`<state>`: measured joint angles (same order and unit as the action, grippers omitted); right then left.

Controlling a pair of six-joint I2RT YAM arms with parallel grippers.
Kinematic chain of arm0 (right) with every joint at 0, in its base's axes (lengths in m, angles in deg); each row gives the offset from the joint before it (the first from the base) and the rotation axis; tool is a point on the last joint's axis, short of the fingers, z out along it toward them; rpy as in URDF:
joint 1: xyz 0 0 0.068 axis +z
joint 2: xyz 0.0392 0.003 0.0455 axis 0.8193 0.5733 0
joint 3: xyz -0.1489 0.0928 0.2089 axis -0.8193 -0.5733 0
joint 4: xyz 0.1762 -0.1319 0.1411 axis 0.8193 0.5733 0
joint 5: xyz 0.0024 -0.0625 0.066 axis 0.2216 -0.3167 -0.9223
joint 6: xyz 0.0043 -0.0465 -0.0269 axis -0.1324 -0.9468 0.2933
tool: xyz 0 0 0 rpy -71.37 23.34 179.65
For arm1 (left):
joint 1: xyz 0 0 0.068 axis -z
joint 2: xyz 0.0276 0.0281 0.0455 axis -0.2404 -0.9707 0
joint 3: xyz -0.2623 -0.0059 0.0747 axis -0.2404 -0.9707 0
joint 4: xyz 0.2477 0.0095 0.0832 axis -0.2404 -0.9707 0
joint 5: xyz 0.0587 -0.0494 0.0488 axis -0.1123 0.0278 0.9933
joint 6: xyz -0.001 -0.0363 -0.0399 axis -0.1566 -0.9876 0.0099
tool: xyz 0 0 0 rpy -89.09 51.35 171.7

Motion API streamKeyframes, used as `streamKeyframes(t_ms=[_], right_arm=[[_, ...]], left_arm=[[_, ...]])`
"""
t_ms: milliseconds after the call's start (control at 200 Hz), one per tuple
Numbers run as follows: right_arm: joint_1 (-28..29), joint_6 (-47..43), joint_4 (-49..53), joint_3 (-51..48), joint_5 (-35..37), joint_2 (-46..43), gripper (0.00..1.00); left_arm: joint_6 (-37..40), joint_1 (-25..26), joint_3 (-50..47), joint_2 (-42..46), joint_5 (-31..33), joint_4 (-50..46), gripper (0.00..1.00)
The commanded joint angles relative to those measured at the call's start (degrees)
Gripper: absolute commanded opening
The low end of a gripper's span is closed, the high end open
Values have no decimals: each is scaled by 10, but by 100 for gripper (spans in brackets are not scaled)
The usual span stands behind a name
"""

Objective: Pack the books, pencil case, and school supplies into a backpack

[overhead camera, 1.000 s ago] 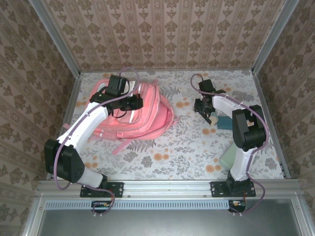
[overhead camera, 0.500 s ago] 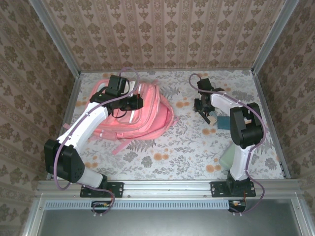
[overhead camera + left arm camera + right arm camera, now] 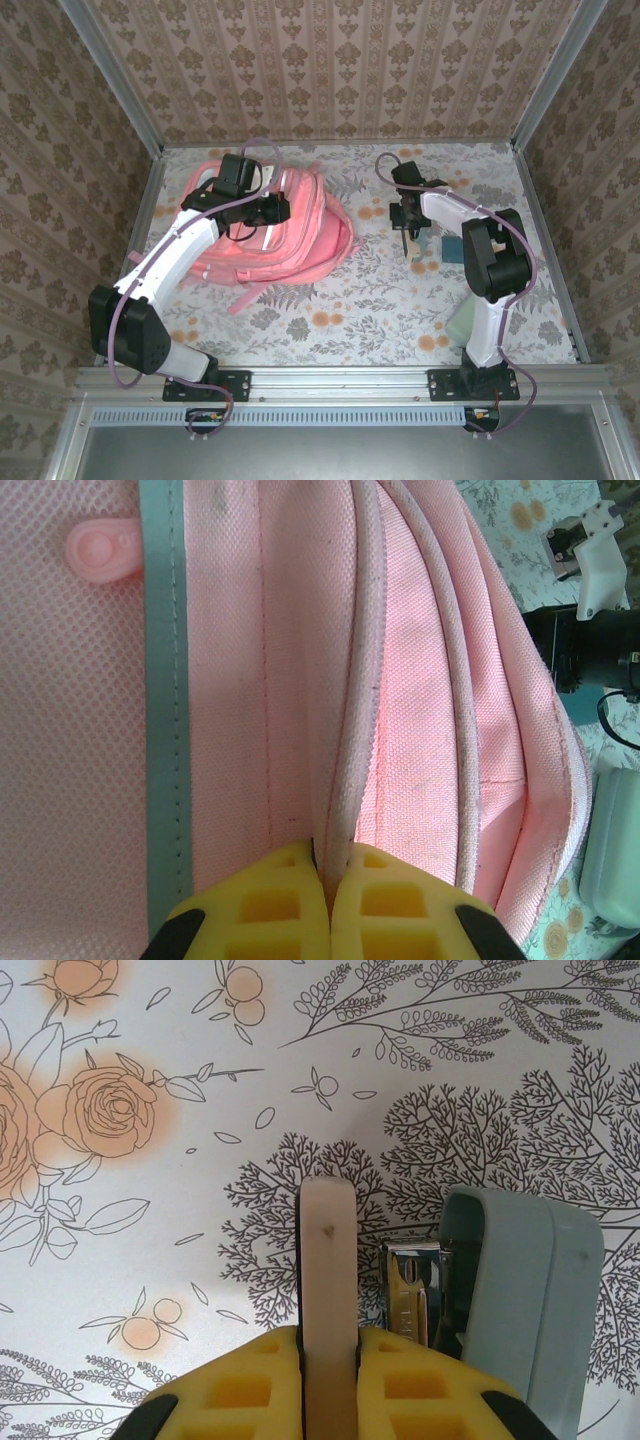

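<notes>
Next, my right gripper lets go of the grey-teal stapler inside the opening of the pink backpack [image 3: 329, 222], under the backpack's raised flap. The stapler is now held by its cream-coloured base.
The pink backpack [image 3: 300, 235] lies at the back left. My left gripper [image 3: 268, 208] is on top of it. In the left wrist view that gripper [image 3: 330, 865] is shut on a pale piped seam of the backpack [image 3: 250, 680]. My right gripper [image 3: 411, 228] is over the table to the right of the bag. Seen from the right wrist, this gripper [image 3: 329, 1335] is shut on the thin cream-coloured base of a grey-teal stapler. The stapler's grey-teal top is just right of its base. The mint pencil case [image 3: 466, 320] lies by the right arm's base. The books are out of view.
A dark teal flat piece [image 3: 453, 250] lies right of the right gripper. The floral tablecloth [image 3: 340, 300] has free room in the middle and front. Patterned walls and metal posts close in the sides and back. The pencil case [image 3: 615, 855] shows past the bag's edge.
My right gripper has closed on the stapler's cream base and shifted slightly left and back. The left arm and the backpack have not moved.
</notes>
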<state>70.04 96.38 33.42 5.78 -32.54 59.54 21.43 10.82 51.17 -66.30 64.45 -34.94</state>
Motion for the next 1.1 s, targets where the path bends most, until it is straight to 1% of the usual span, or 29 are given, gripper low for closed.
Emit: streamKeyframes(t_ms=[0, 155, 280, 400, 490, 570, 615, 740, 1010, 1095], right_arm=[[18, 19, 42, -12, 7, -29, 0], [44, 48, 59, -5, -10, -98, 0], [69, 81, 64, 6, -45, -143, 0], [96, 136, 59, 20, -88, -160, 0], [114, 189, 31, 25, -131, -158, 0], [132, 239, 2, 28, -162, -145, 0], [141, 261, -38, 31, -177, -133, 0], [160, 319, -100, 51, -212, -86, 0], [173, 390, -191, 113, -225, 22, 0], [174, 403, -205, 143, -236, 62, 0]], left_arm=[[-12, -2, 4, 32, -30, 29, 0], [-39, -6, -6, 45, -32, 61, 0], [-69, -9, -13, 58, -36, 96, 0], [-98, -10, -20, 64, -36, 129, 0], [-122, -10, -29, 67, -40, 162, 0], [-142, -10, -34, 67, -48, 185, 0], [-149, -10, -34, 67, -53, 196, 0], [-155, -10, -29, 66, -61, 202, 0], [-161, -8, -39, 77, -76, 201, 0], [-165, -7, -45, 79, -80, 205, 0]])
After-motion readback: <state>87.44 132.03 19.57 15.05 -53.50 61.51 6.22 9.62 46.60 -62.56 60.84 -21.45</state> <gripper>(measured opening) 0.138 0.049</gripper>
